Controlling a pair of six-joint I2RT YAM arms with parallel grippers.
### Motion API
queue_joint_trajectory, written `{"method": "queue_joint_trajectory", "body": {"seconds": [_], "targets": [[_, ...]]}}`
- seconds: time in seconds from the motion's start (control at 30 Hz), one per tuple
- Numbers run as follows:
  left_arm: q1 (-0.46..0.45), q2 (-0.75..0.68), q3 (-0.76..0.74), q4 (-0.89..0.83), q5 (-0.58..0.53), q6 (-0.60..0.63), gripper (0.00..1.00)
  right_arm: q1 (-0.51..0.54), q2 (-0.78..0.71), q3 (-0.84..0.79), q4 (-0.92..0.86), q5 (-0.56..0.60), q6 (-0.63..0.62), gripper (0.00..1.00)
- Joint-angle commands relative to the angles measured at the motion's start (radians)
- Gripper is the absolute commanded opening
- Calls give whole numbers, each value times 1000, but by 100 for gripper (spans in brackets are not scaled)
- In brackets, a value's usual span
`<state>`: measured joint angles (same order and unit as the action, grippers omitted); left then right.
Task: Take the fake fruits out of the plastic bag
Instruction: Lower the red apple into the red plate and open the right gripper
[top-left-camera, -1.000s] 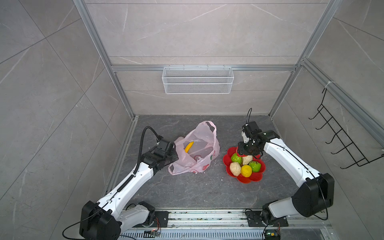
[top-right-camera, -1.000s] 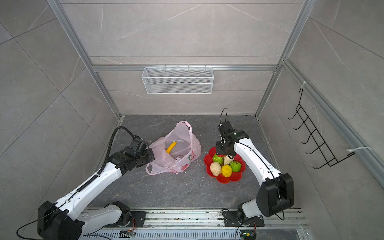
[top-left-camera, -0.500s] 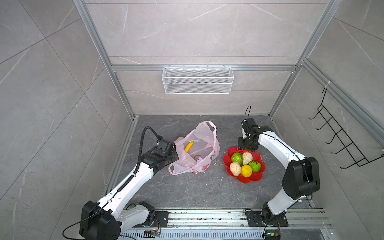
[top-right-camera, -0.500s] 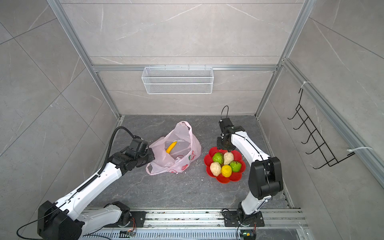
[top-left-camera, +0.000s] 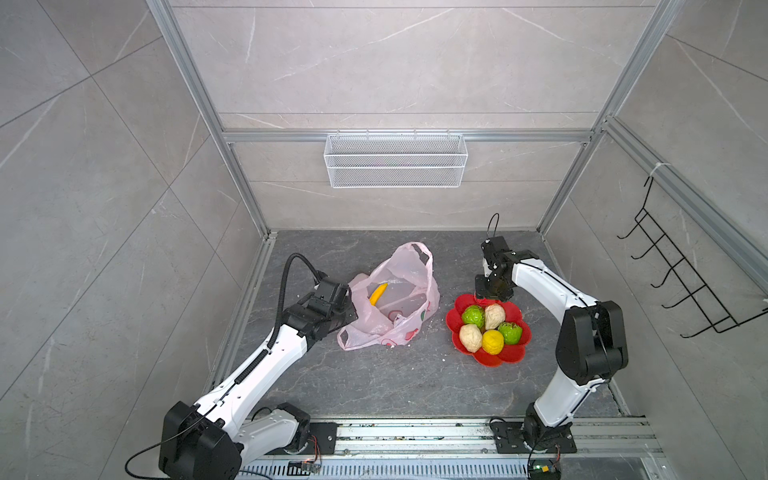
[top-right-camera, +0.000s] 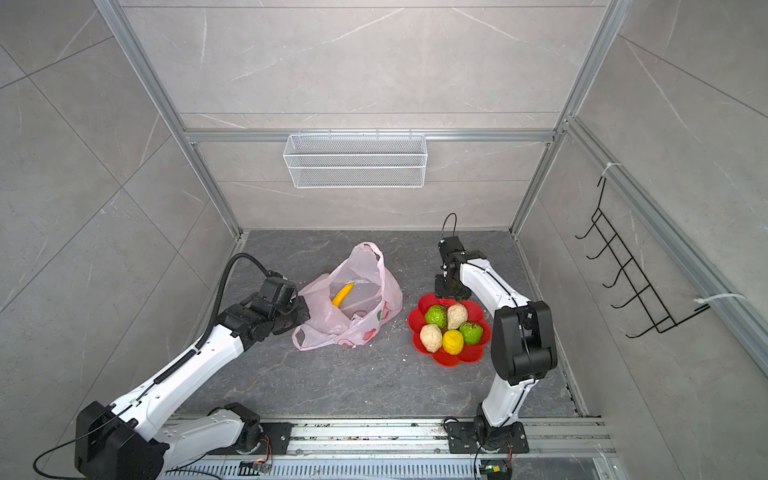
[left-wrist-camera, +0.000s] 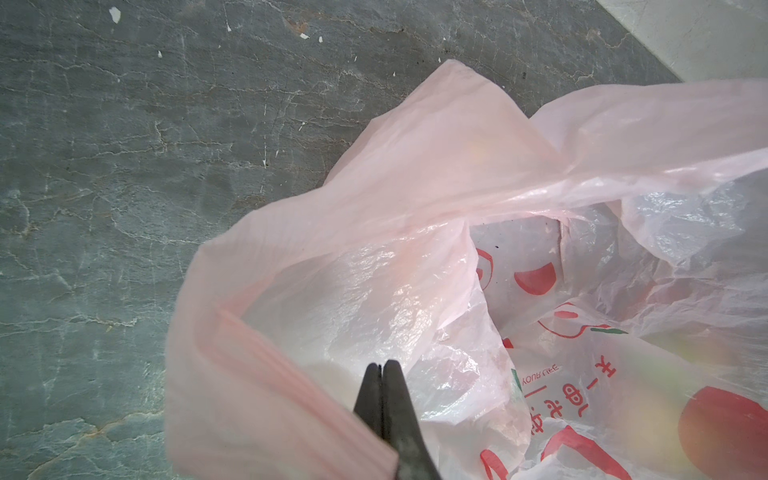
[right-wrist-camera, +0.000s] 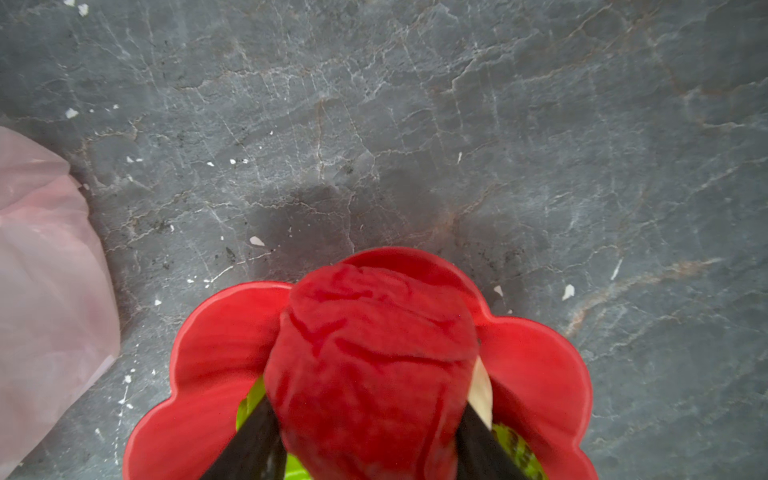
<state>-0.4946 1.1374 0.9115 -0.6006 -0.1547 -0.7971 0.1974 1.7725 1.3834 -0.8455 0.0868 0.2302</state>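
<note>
Next, my right gripper drops the lumpy red fruit in the far petal of the red dish (top-left-camera: 485, 301) (right-wrist-camera: 384, 358), behind the cream fruit. The red fruit now hangs over the dish's far edge.
The pale-pink plastic bag (top-left-camera: 399, 291) (top-right-camera: 365, 291) lies crumpled left of centre, mouth up, with a yellow banana (top-left-camera: 378, 293) (top-right-camera: 343, 294) inside. My left gripper (top-left-camera: 351, 307) (left-wrist-camera: 380, 368) is shut on the bag's left rim, a pink handle band (left-wrist-camera: 257, 361) beside its fingers. The red flower-shaped dish (top-left-camera: 511, 353) (right-wrist-camera: 216, 332) holds two green, two cream and one yellow fruit (top-left-camera: 493, 340). My right gripper (top-left-camera: 492, 293) (right-wrist-camera: 368, 415) hangs over the dish's far edge, shut on a lumpy red fruit (right-wrist-camera: 374, 353).
A white wire basket (top-left-camera: 395, 160) hangs on the back wall. A black hook rack (top-left-camera: 681, 282) is fixed to the right wall. Both arm bases sit on the metal rail (top-left-camera: 415, 432) along the front. Small white flecks dot the dark stone floor.
The right gripper has moved a short way and come down lower at the dish's far edge. The left arm and the bag have not moved.
</note>
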Motion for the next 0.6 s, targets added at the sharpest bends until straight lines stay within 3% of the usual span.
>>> {"method": "queue_joint_trajectory", "body": {"seconds": [0.0, 0.43, 0.57], "targets": [[4, -14, -5, 5, -3, -11, 0, -3, 16, 19, 7, 2, -21, 36], [4, -10, -2, 9, 1, -13, 0, -6, -3, -34, 28, 1, -17, 45], [4, -13, 0, 8, 1, -13, 0, -6, -28, -54, 44, 8, -12, 42]]}}
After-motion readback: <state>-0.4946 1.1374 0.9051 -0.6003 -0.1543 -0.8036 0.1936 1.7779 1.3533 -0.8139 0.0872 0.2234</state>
